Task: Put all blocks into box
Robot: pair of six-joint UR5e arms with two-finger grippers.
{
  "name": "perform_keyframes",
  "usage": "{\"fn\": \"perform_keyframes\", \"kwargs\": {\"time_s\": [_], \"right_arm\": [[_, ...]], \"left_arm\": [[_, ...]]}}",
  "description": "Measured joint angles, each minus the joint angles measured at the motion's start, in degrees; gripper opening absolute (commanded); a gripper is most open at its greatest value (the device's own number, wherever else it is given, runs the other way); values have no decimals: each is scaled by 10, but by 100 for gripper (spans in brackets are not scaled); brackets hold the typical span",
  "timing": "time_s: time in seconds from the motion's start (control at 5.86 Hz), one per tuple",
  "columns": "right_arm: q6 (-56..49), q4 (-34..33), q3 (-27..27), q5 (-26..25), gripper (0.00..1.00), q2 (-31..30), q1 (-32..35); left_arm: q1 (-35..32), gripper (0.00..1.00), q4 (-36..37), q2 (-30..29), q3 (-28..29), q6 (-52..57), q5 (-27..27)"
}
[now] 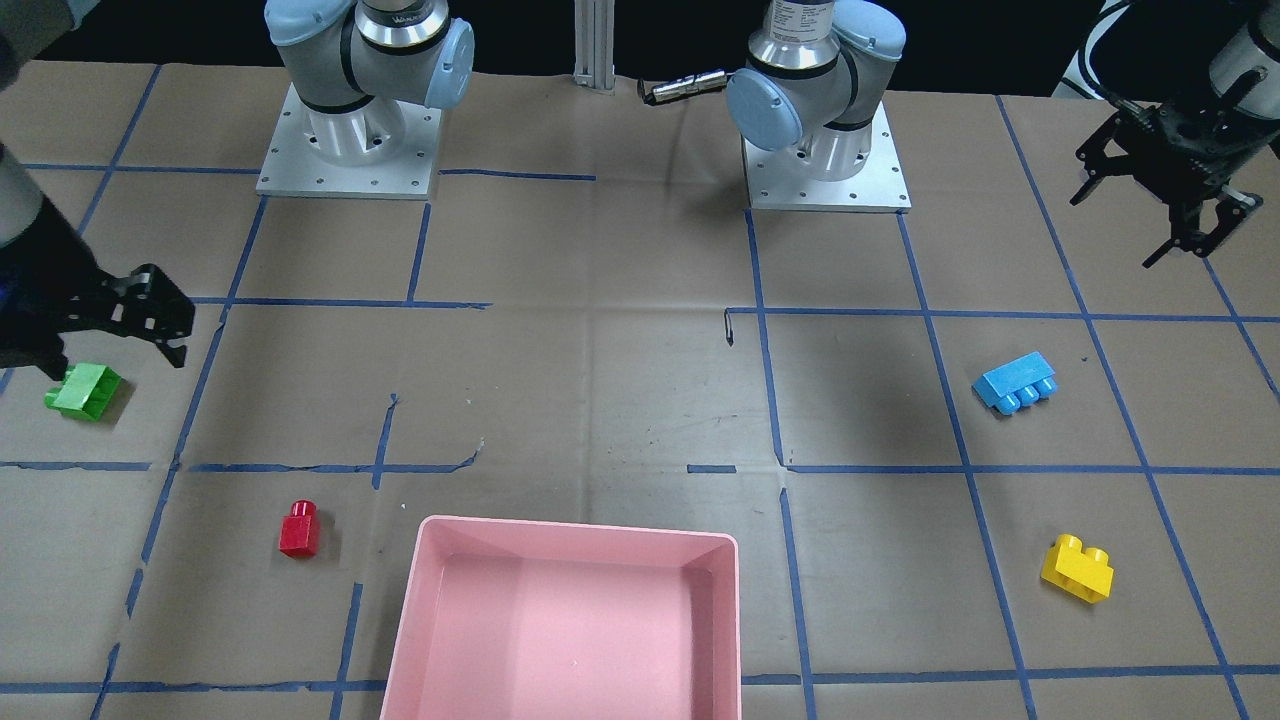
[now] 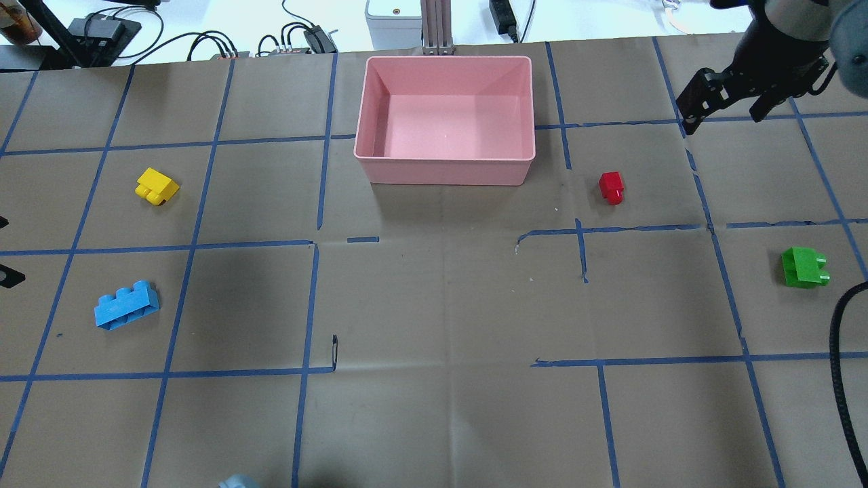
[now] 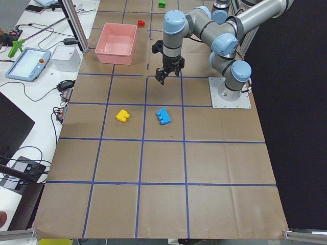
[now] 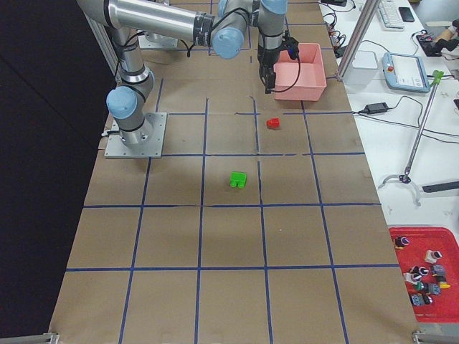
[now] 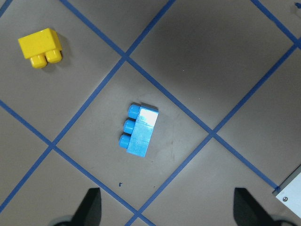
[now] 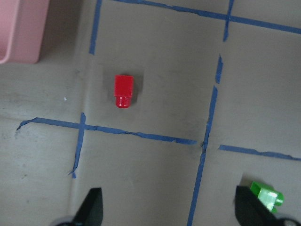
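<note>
The light-blue block will be gripped by my left gripper across the middle of the light-blue block [image 1: 1017, 383] [image 5: 141, 131], with one finger on its knob side and the other on its flat side.
The pink box [image 2: 447, 173] stands empty at the table's far middle. The red block [image 2: 612, 186] lies right of it and the green block [image 2: 803, 266] further right and nearer. The yellow block [image 2: 157, 186] and light-blue block [image 2: 127, 304] lie on the left. My right gripper [image 1: 120, 365] is open and empty, high above the table. Its wrist view shows the red block [image 6: 123, 91] and the green block [image 6: 266, 195] below. My left gripper [image 1: 1115, 232] is open and empty, high above the light-blue block [image 5: 139, 131], with the yellow block [image 5: 41, 47] beside it.
The table is brown paper with a blue tape grid. The two arm bases [image 1: 350, 150] [image 1: 825, 160] stand at the robot's edge. A metal post [image 2: 434, 27] and cables lie beyond the box. A black cable [image 2: 841, 379] hangs at the right edge.
</note>
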Motion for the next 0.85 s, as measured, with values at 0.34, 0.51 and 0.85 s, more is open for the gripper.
{"fn": "perform_keyframes", "kwargs": {"time_s": [0.34,0.51,0.85], "right_arm": [[-51,-61,52,5,100,10,-124],[-55,-121,93,10,100,21,-166],[-53,-227,163,17,99,43,-207]], "left_arm": [[0,98,61,-48,-26,25,-14],[0,98,112,-73,-45,26,-17],[0,98,246,-121,-102,26,-18]]}}
